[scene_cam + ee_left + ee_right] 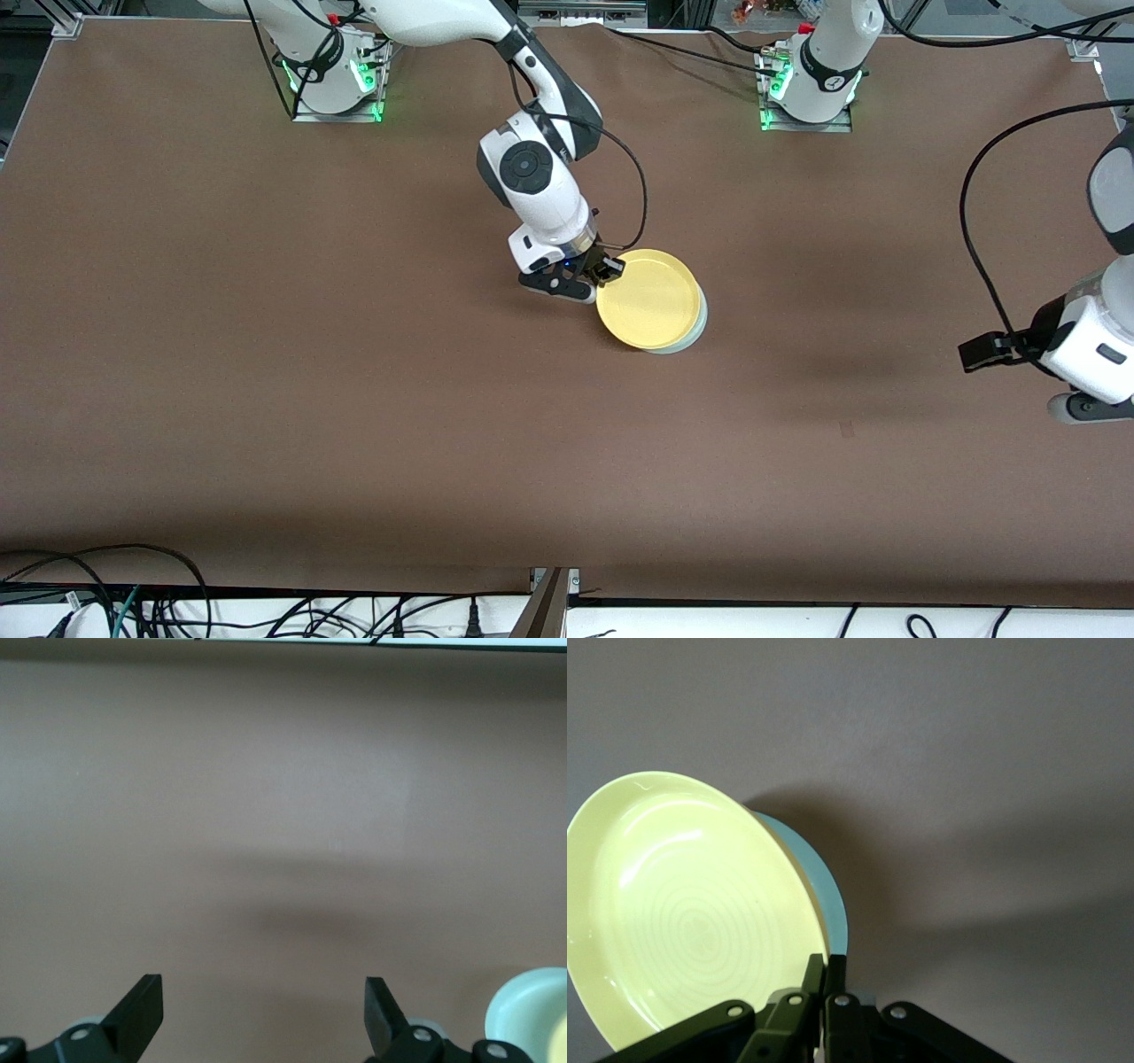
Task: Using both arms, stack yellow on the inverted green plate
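Note:
My right gripper needs to release the yellow plate squarely over the middle of the inverted green plate (pixel 661 297).
The yellow plate (pixel 647 301) lies on top of the pale green plate (pixel 696 331), which shows only as a crescent at its edge nearer the front camera. My right gripper (pixel 608 270) is shut on the yellow plate's rim on the side toward the robot bases. In the right wrist view the yellow plate (pixel 691 912) stands slanted over the green plate (pixel 833 908), with my fingers (pixel 815 979) pinching its rim. My left gripper (pixel 979 353) is open and empty above the table at the left arm's end; its wrist view shows the green plate's edge (pixel 523 1005).
The brown table (pixel 354 399) carries only the two plates. Cables and an aluminium frame run along its edge nearest the front camera. The two arm bases stand with green lights along the opposite edge.

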